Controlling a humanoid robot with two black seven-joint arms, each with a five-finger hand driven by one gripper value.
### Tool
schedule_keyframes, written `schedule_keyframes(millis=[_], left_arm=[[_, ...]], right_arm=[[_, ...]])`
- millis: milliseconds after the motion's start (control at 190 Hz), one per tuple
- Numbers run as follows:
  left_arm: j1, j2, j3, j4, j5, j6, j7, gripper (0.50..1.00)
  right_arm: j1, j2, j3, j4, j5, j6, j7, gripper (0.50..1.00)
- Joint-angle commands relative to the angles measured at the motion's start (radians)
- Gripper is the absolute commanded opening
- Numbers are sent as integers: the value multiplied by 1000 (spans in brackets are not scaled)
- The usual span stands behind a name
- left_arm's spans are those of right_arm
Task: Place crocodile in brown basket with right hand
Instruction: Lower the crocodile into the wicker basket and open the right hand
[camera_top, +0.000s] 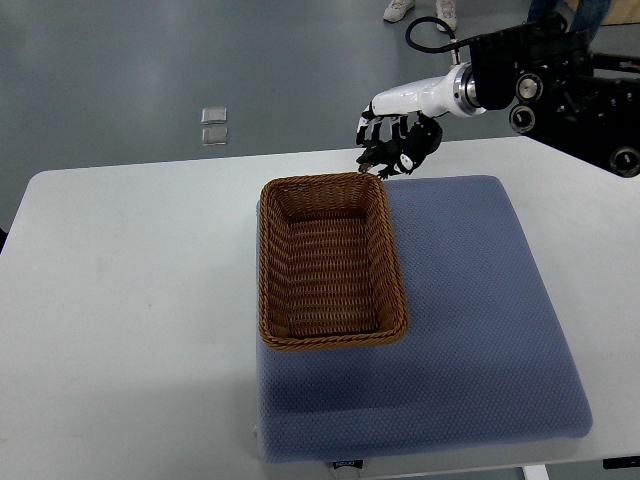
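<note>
My right gripper needs to let go of the crocodile on the middle of the brown basket's woven bottom (326, 257). The crocodile is now just past the basket's corner.
A brown wicker basket (330, 260) sits on the left part of a blue-grey mat (470, 320), and its inside looks bare. My right hand (392, 140) hovers just past the basket's far right corner, its arm reaching in from the upper right. Its black and white fingers are curled around a small dark green crocodile (382, 160), whose body pokes out below the fingers. The left arm does not show.
The mat lies on a white table (130, 300). A person's shoes (420, 10) show on the grey floor at the top edge. Dark robot hardware (580, 80) fills the upper right corner. Two small floor plates (213, 125) lie beyond the table.
</note>
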Motion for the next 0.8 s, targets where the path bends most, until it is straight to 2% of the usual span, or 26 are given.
schedule_keyframes(millis=[0,295,795], left_arm=[[0,0,0,0,0,0,0,1000],[0,0,0,0,0,0,0,1000],[0,0,0,0,0,0,1,1000]], right_arm=[[-23,60,0,-31,-1,-17,1,500],[-109,157,0,-56,-1,-61,3,500],[-178,238,-3,-111,-5,-113,12,500]])
